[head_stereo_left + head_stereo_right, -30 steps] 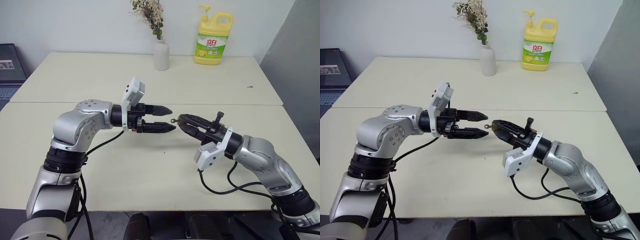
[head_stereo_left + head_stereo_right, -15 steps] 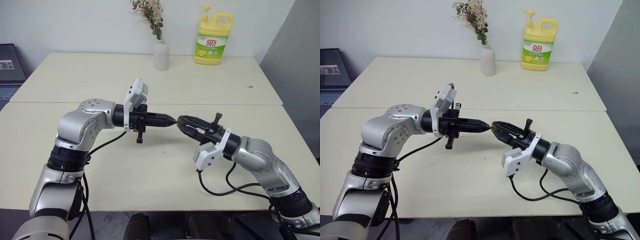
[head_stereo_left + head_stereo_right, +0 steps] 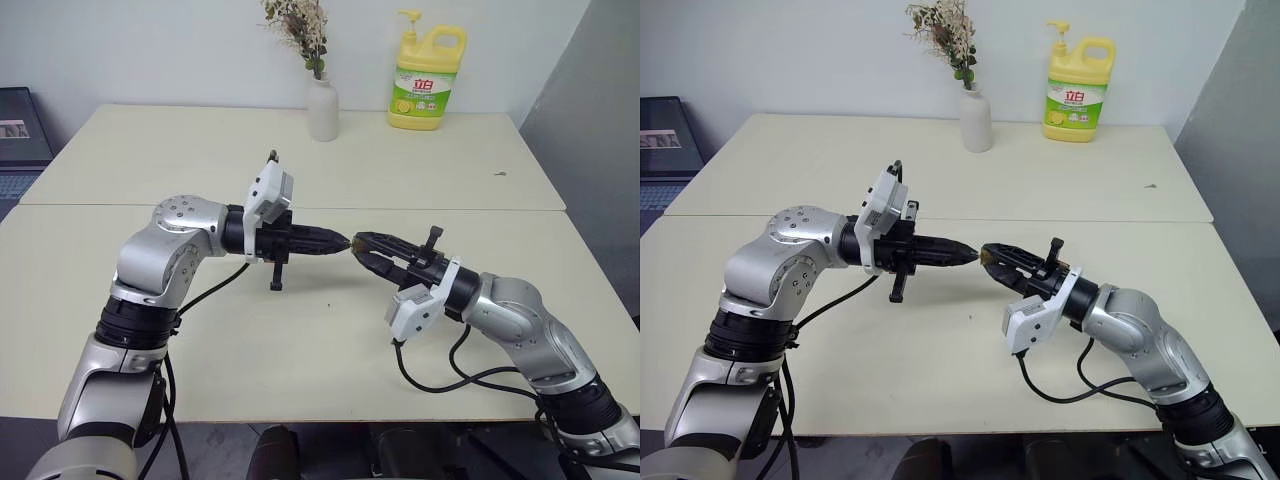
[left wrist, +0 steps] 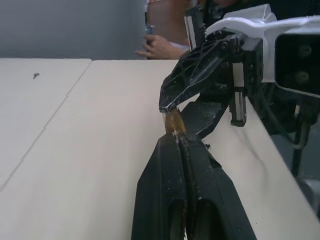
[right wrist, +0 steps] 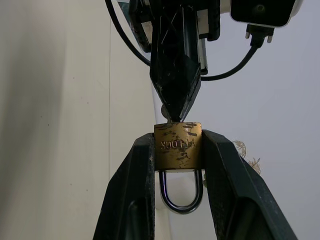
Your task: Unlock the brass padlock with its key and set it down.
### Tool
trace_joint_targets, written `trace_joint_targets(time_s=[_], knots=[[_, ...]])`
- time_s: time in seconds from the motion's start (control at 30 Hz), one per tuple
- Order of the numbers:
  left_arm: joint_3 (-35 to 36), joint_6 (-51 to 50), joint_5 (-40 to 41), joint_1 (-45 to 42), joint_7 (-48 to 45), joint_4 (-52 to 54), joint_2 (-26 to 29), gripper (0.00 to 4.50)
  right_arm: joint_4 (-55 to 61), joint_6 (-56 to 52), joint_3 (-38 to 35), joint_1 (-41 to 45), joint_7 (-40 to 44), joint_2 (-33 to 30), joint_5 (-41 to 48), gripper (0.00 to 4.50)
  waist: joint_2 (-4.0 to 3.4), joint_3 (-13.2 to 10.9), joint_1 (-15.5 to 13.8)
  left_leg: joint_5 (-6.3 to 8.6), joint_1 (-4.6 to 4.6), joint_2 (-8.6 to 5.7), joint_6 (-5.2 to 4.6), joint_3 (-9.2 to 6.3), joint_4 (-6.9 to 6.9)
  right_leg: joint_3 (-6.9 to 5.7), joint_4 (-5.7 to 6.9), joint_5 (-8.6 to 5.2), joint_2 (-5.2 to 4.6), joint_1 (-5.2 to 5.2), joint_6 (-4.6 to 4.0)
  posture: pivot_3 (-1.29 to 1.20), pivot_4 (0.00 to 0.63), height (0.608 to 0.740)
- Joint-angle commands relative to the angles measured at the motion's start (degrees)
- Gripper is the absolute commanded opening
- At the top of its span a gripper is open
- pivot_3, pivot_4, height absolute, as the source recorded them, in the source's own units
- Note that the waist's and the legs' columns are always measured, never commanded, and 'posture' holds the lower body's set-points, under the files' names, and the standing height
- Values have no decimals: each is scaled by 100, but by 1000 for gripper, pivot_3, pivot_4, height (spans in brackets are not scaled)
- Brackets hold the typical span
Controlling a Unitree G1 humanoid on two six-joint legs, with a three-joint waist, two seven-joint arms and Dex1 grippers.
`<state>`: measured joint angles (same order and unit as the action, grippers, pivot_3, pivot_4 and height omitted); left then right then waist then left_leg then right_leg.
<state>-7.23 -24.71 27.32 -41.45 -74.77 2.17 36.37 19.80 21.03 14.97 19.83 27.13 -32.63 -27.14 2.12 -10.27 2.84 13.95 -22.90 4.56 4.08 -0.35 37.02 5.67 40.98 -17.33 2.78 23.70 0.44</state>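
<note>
I should have my left gripper leave the key and take the brass padlock's body [image 5: 178, 144] before my right gripper pulls the shackle, as the shackle is inside my right gripper's fingers.
The brass padlock [image 5: 177, 144] hangs in the air over the table's middle, its silvery shackle [image 5: 180, 196] pointing back toward my right wrist. My right gripper [image 3: 362, 243] is shut on it, one finger on each side of its body. My left gripper [image 3: 338, 241] comes in level from the left and meets the padlock's keyhole end tip to tip. It is shut on the key [image 5: 164, 109], of which only a small silvery edge shows beside its tips. In the left wrist view the brass padlock [image 4: 173, 120] sits just past my closed fingertips [image 4: 170, 145].
A white vase of dried flowers [image 3: 322, 108] and a yellow detergent bottle [image 3: 427, 80] stand at the table's far edge. A dark screen [image 3: 20, 125] sits off the table's far left. A person's hand [image 4: 160, 47] rests beyond the table.
My left gripper was open around the key a second ago; it has shut on it and rolled at the wrist. The right gripper and padlock have stayed still.
</note>
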Motion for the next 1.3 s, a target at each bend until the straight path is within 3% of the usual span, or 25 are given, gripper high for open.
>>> trace_joint_targets(time_s=[0.03, 0.4, 0.67, 0.83, 0.93, 1.23, 1.3], knots=[[-60, 587, -209, 51, -181, 228, 27, 0, 50, -71, -252, 97, -69, 55, 168, 938, 0, 0, -1, 0, 0, 0, 0, 0, 0, 0, 0, 0, 0, 0, 0, 0, 150, 740], [-139, 2087, -782, 136, -215, 131, -122, 0, -116, -8, -227, 240, -57, 141, 244, 938, 0, 0, 0, 0, 1, 0, 0, 0, 0, -1, 0, 0, 0, -1, 0, 0, 150, 740], [-95, 2235, -869, 99, -127, -48, -221, 0, -147, 5, -245, 269, -38, 151, 263, 938, 0, 0, 0, 0, 1, 0, -1, 1, 0, -1, 0, 0, 0, -2, 0, 0, 150, 740], [-127, 1503, -706, 140, -86, 115, -140, 0, -137, -4, -242, 263, -31, 156, 266, 938, 0, 0, 1, 0, 1, 0, -1, 0, 0, -1, 0, 0, 0, -3, 0, 0, 150, 740], [-53, 730, -482, 137, 50, 137, -100, 615, -142, -1, -236, 270, -29, 165, 258, 938, 0, 0, 5, 0, 2, 0, -1, -1, 0, -2, 0, 0, 0, -3, 0, 0, 150, 740], [418, -1554, 511, -41, 549, 179, -19, 3445, -144, -4, -214, 275, 11, 161, 252, 938, 0, 0, 15, 0, 2, 0, -1, -12, 0, -10, 1, 0, 1, -6, 1, 0, 150, 740], [484, -1790, 625, -83, 736, 236, -78, 3479, -144, 4, -204, 279, 20, 158, 252, 938, 0, 0, 10, 0, 1, 0, -1, -15, 1, -12, 0, 0, 1, -7, 1, 0, 150, 740]])
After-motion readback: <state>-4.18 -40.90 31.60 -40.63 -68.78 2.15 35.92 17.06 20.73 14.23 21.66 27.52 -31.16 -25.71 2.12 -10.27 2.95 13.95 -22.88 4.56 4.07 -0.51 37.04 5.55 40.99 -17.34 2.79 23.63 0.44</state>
